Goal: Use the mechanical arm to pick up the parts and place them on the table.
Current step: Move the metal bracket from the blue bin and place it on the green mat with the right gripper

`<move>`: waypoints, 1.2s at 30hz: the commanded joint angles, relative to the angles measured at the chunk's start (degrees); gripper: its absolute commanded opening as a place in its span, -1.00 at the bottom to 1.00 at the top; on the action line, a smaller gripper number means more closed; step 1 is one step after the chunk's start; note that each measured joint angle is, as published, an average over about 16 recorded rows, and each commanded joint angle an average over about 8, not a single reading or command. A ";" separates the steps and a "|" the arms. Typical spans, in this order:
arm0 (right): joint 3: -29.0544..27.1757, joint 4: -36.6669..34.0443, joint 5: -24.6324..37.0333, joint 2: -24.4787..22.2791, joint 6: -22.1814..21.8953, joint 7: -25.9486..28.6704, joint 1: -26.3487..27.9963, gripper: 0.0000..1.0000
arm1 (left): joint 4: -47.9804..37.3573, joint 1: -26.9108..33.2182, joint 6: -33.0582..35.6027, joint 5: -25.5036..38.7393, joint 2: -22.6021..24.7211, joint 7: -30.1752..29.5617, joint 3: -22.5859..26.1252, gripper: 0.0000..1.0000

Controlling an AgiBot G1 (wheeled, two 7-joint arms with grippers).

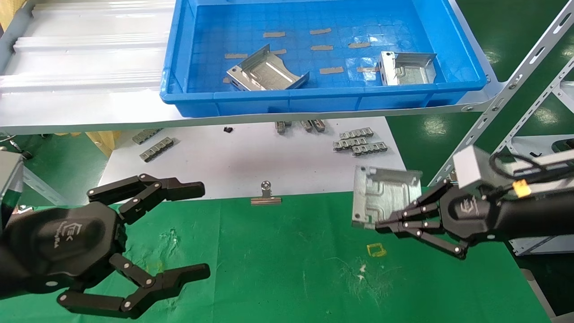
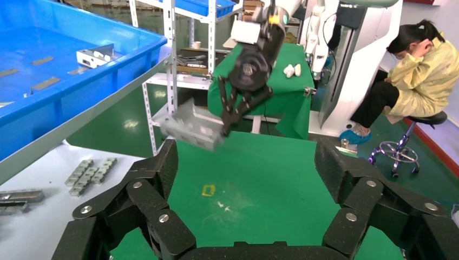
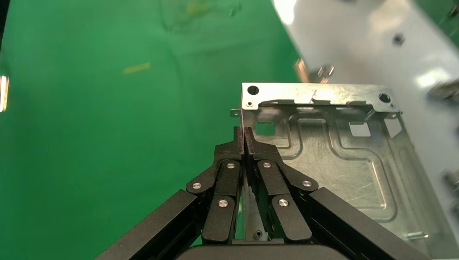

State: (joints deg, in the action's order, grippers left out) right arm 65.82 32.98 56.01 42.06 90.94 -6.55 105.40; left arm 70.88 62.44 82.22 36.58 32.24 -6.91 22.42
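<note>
Next, I set the silver part down with my right gripper over the yellow square outline on the green table (image 1: 381,245).
My right gripper (image 1: 381,225) is shut on the side wall of a shiny silver part (image 1: 384,197) and holds it in the air above the green table (image 1: 291,264), near the yellow square outline (image 1: 376,249). The right wrist view shows the fingers (image 3: 236,149) pinched on the part's bent wall (image 3: 325,157). The left wrist view shows that part (image 2: 192,125) hanging from the right gripper (image 2: 227,125). Two more parts (image 1: 267,72) (image 1: 406,67) lie in the blue bin (image 1: 314,101). My left gripper (image 1: 199,231) is open and empty, high over the table's left side.
The blue bin sits on a grey ribbed shelf (image 1: 80,58). A white board (image 1: 251,157) behind the table carries grey clip strips (image 1: 358,142) and a binder clip (image 1: 266,194). A slotted metal frame (image 1: 506,94) stands at the right. A seated person (image 2: 417,70) is beyond the table.
</note>
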 commanded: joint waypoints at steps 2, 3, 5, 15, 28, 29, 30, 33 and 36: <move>2.56 -1.19 0.44 0.17 -0.30 -1.02 -1.31 -1.00 | 0.00 0.00 0.00 0.00 0.00 0.00 0.00 1.00; 3.32 -2.22 1.03 0.77 -0.47 -1.87 -1.85 -1.00 | 0.00 0.00 0.00 0.00 0.00 0.00 0.00 1.00; 4.60 -4.50 2.13 2.16 -0.86 -3.81 -2.91 -1.00 | 0.00 0.00 0.00 0.00 0.00 0.00 0.00 1.00; 6.43 -17.29 4.43 9.55 -4.11 -15.21 -6.62 -1.00 | 0.00 0.00 0.00 0.00 0.00 0.00 0.00 1.00; 7.12 -25.65 5.87 14.52 -5.46 -26.12 -7.51 0.00 | 0.00 0.00 0.00 0.00 0.00 0.00 0.00 1.00; 7.31 -26.00 6.19 14.78 -5.63 -26.79 -7.41 0.25 | 0.00 0.00 0.00 0.00 0.00 0.00 0.00 1.00; 7.52 -26.33 6.55 15.05 -5.83 -27.51 -7.30 0.50 | 0.00 0.00 0.00 0.00 0.00 0.00 0.00 1.00; 8.15 -27.09 7.57 15.87 -6.39 -29.60 -6.97 0.99 | 0.00 0.00 0.00 0.00 0.00 0.00 0.00 1.00; 8.73 -27.65 8.52 16.65 -6.95 -31.68 -6.66 1.00 | 0.00 0.00 0.00 0.00 0.00 0.00 0.00 1.00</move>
State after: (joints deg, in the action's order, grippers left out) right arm 74.42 5.37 64.31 58.59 84.16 -37.99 98.76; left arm 70.88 62.44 82.22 36.58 32.24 -6.91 22.42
